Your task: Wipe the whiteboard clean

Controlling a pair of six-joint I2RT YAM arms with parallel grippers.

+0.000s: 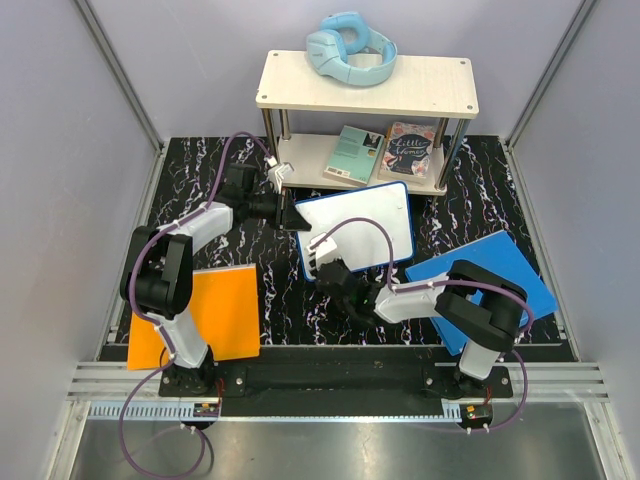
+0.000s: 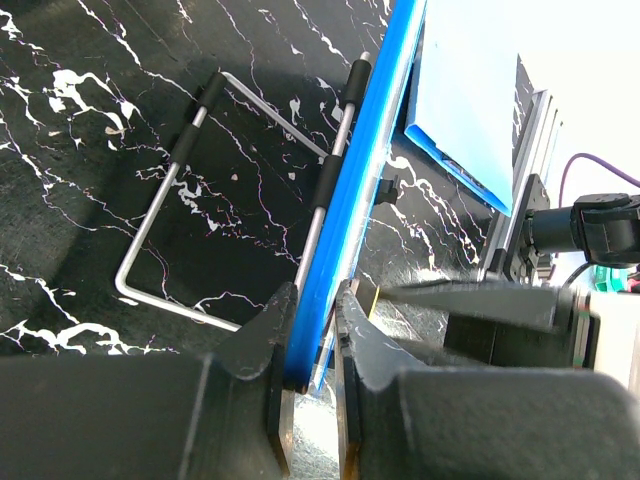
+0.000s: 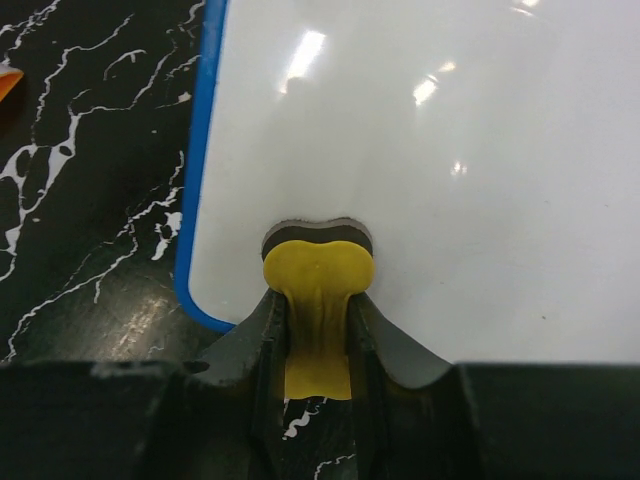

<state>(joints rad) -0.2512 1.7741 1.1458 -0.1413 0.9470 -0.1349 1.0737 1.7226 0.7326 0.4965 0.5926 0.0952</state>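
Observation:
Next, I set the yellow eraser on the black table (image 1: 363,309) just before the whiteboard's lower edge, using my right gripper.
The whiteboard (image 1: 365,232), white with a thin blue rim, stands tilted on a wire stand (image 2: 190,190) in the middle of the table. Its face shows no writing in the right wrist view (image 3: 430,170). My left gripper (image 1: 296,215) is shut on the board's upper left edge; in the left wrist view the blue rim (image 2: 345,230) sits between the jaws (image 2: 312,345). My right gripper (image 1: 330,268) is shut on a yellow eraser (image 3: 318,290), whose dark felt face presses on the board near its lower left corner.
An orange folder (image 1: 205,315) lies at the front left and a blue folder (image 1: 490,285) at the front right. A two-tier shelf (image 1: 365,90) stands at the back with blue headphones (image 1: 350,48) on top and two books (image 1: 385,152) below.

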